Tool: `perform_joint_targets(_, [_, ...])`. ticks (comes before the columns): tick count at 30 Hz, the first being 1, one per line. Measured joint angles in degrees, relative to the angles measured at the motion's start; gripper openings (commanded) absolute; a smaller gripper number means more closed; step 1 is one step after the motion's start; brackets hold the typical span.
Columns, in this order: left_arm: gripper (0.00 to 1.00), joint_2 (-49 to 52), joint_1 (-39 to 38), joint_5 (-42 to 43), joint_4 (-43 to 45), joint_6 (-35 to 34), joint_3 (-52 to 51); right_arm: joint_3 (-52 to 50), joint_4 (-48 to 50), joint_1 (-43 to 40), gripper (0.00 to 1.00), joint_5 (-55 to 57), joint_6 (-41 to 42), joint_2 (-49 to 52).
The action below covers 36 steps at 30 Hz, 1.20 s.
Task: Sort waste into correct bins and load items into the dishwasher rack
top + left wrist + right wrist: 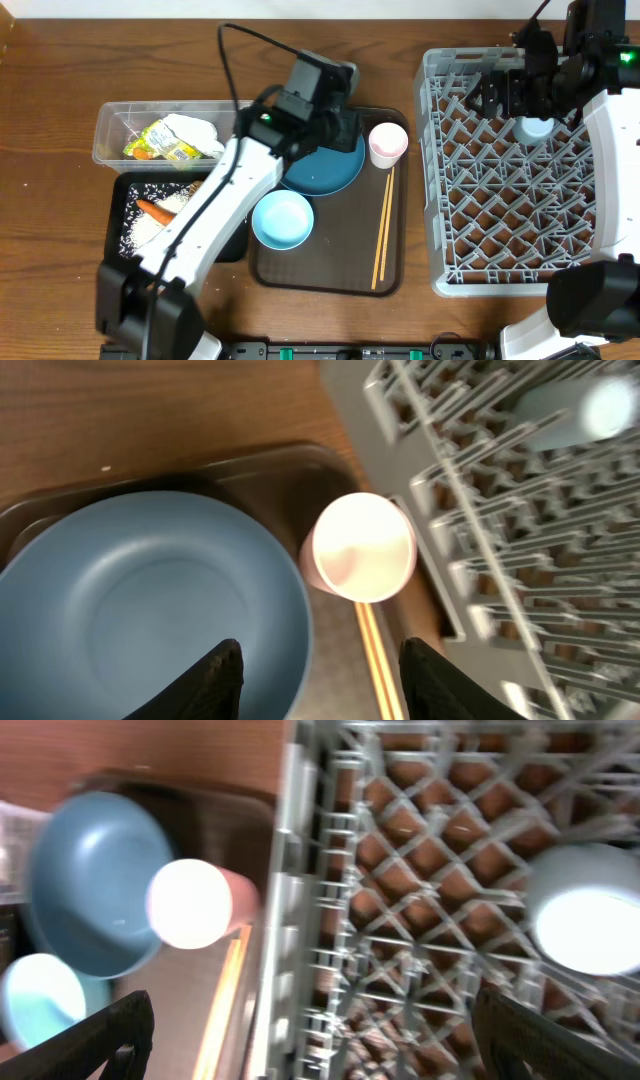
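Observation:
The pink cup's rim (371,143) (315,553), on the side facing the dark-blue plate, is next for my left gripper, which should go there and close on it.
My left gripper (325,685) hangs open over the right rim of the dark-blue plate (150,600), with nothing between its fingers. The pink cup (362,547) stands upright just beyond it, beside the chopsticks (375,660) on the brown tray. The light-blue bowl (282,220) sits at the plate's front. My right gripper (320,1050) is wide open and empty above the left part of the dishwasher rack (400,920). A light-blue cup (585,915) rests inside the rack. From overhead, the left gripper (350,128) is over the plate (325,170) and the right gripper (490,97) over the rack (520,200).
The brown serving tray (325,270) lies between the bins and the rack. The clear tub (115,120) holds a napkin (195,130) and a wrapper (165,145). The black tray (118,215) holds rice and a carrot (155,210). My left arm crosses above it.

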Motion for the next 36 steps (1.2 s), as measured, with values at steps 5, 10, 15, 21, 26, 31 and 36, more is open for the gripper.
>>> perform_joint_targets(5, [0.52, 5.35, -0.24, -2.67, 0.0, -0.94, 0.0, -0.02, 0.55, -0.09, 0.56, 10.21, 0.92, 0.0])
perform_joint_targets(10, [0.52, 8.09, -0.22, -3.41, -0.7, -1.27, 0.0, -0.59, 1.62, -1.25, 0.15, 14.75, 1.11, 0.35])
perform_joint_targets(15, [0.52, 8.07, -0.22, -3.82, -0.37, -1.27, 0.0, -4.87, 6.78, -3.98, 0.09, 16.7, 1.62, 1.84])
perform_joint_targets(21, [0.52, 8.07, -0.22, -4.0, -0.48, -1.27, 0.0, -13.14, 16.35, -7.1, 0.08, 17.66, 1.64, 5.16])
perform_joint_targets(26, [0.52, 8.07, -0.22, -4.02, -0.48, -1.29, 0.0, -18.36, 22.51, -9.03, 0.09, 18.1, 1.64, 5.51])
perform_joint_targets(31, [0.52, 8.07, -0.22, -4.04, -0.94, -1.27, 0.0, -22.14, 31.3, -9.92, 0.15, 17.55, 1.66, 4.9])
perform_joint_targets(36, [0.52, 8.07, -0.22, -4.17, -1.55, -1.27, 0.0, -23.5, 36.22, -10.16, 0.21, 17.7, 1.68, 4.63])
